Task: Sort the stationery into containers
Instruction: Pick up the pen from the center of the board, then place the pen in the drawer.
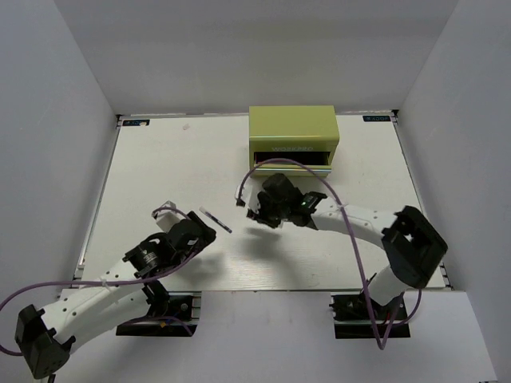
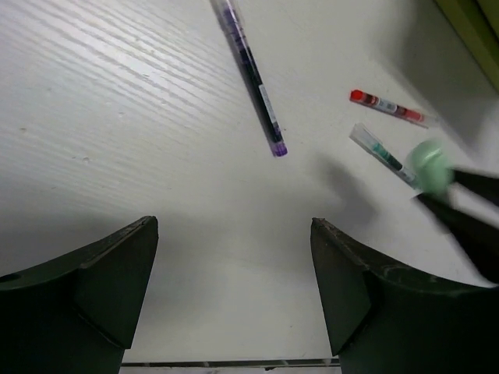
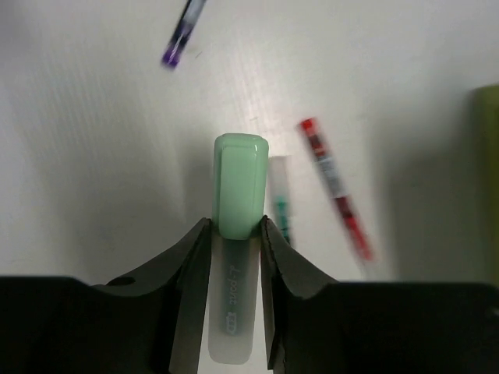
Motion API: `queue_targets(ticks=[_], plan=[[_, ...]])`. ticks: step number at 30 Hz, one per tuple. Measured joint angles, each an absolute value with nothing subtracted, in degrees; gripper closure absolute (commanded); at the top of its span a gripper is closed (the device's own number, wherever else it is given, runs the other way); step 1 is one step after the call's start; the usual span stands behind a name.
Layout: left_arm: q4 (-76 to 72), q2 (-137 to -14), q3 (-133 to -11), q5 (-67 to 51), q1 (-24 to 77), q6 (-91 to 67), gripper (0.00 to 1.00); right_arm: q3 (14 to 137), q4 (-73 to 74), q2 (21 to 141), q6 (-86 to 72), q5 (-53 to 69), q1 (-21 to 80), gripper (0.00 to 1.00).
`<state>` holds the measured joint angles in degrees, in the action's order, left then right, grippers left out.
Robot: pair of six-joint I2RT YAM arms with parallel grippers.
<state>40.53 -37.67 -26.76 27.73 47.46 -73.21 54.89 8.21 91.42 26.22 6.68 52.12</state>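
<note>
The green-capped marker, still held above the thin pens, will be let go by my right gripper inside the olive-green tool chest's open drawer (image 1: pixel 294 161), just behind the drawer's front edge.
My right gripper (image 3: pixel 236 230) is shut on a chunky green-capped marker (image 3: pixel 240 187) with a translucent barrel and holds it above the table. Under it lie a thin green pen (image 3: pixel 281 204) and a thin red pen (image 3: pixel 335 187). In the top view the right gripper (image 1: pixel 262 212) hovers in front of the olive-green tool chest (image 1: pixel 292 136). My left gripper (image 2: pixel 234 257) is open and empty, just short of a dark purple-tipped pen (image 2: pixel 253 74). That pen also shows in the top view (image 1: pixel 215 220). The left wrist view shows the red pen (image 2: pixel 387 107), the green pen (image 2: pixel 382 153) and the held marker (image 2: pixel 430 166).
The chest stands at the back centre-right, with an open olive-green drawer facing the arms. Its green edge shows at the right of the right wrist view (image 3: pixel 490 156). White walls enclose the table on three sides. Purple cables loop over both arms.
</note>
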Motion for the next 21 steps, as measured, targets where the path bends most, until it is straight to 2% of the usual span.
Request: queue_targets(ticks=[8,19,21], plan=[[30.8,-47.5,-26.9,23.6,47.5,-63.7,0.09,64.9,6.6,83.9,34.1,5.3,44.2,0.94],[27.6,-47.9,-27.0,21.8,47.5,-60.4,0.09,67.4,4.0,87.3,44.4,2.2,33.9,0.94],[27.3,-47.4,-27.0,21.8,47.5,-60.3,0.09,67.4,2.9,87.9,47.0,2.5,32.6,0.9]])
